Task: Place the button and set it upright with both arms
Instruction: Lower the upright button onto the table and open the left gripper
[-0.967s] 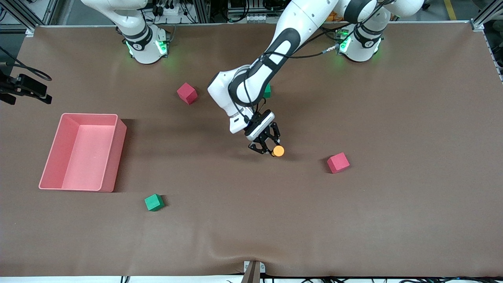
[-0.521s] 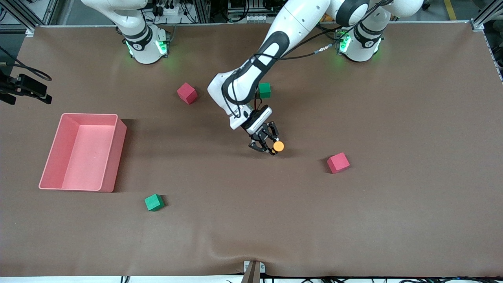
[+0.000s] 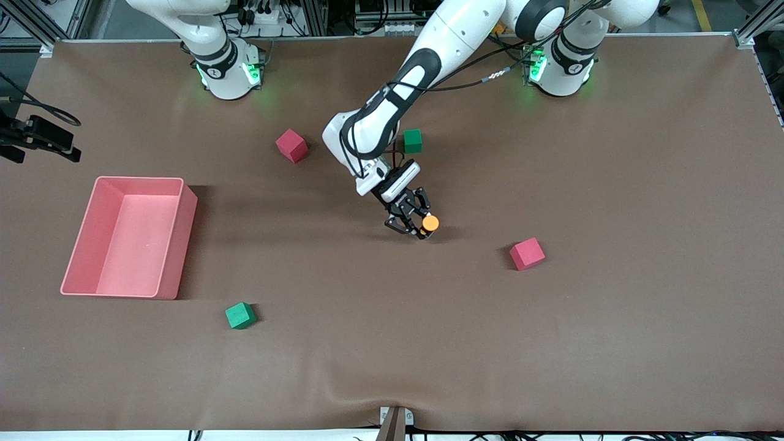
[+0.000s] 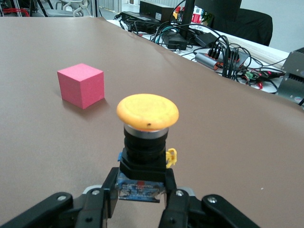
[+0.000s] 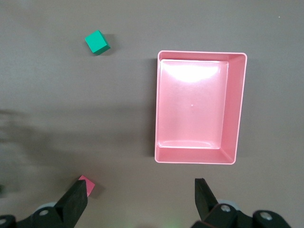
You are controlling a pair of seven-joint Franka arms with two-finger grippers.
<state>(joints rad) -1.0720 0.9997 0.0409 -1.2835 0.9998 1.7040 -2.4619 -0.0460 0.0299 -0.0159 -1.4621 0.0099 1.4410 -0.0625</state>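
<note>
I will use my left gripper to let go of the button on the table (image 3: 424, 235), between the pink bin and the closest red cube. The button is now over the table's middle.
The button (image 3: 431, 223) has a round orange cap (image 4: 147, 111) on a black body with a blue base. My left gripper (image 3: 421, 229) is shut on that base (image 4: 141, 190), over the middle of the table, and the cap points away from the fingers. The left arm reaches in from its base, bent at the elbow. In the right wrist view my right gripper (image 5: 140, 199) is open and holds nothing. It hangs high over the table, beside the pink bin (image 5: 240, 109). The right gripper is at the left edge of the front view.
The pink bin (image 3: 184, 202) sits toward the right arm's end. One red cube (image 3: 527, 253) (image 4: 80, 85) lies near the button, another red cube (image 3: 291, 145) (image 5: 89, 185) nearer the bases. A green cube (image 3: 412, 140) sits by the left arm's wrist. Another green cube (image 3: 240, 315) (image 5: 97, 42) lies nearer the camera.
The left gripper has carried the button a little toward the robots' bases and lower over the table. The green cube by the arm has come out from under it.
</note>
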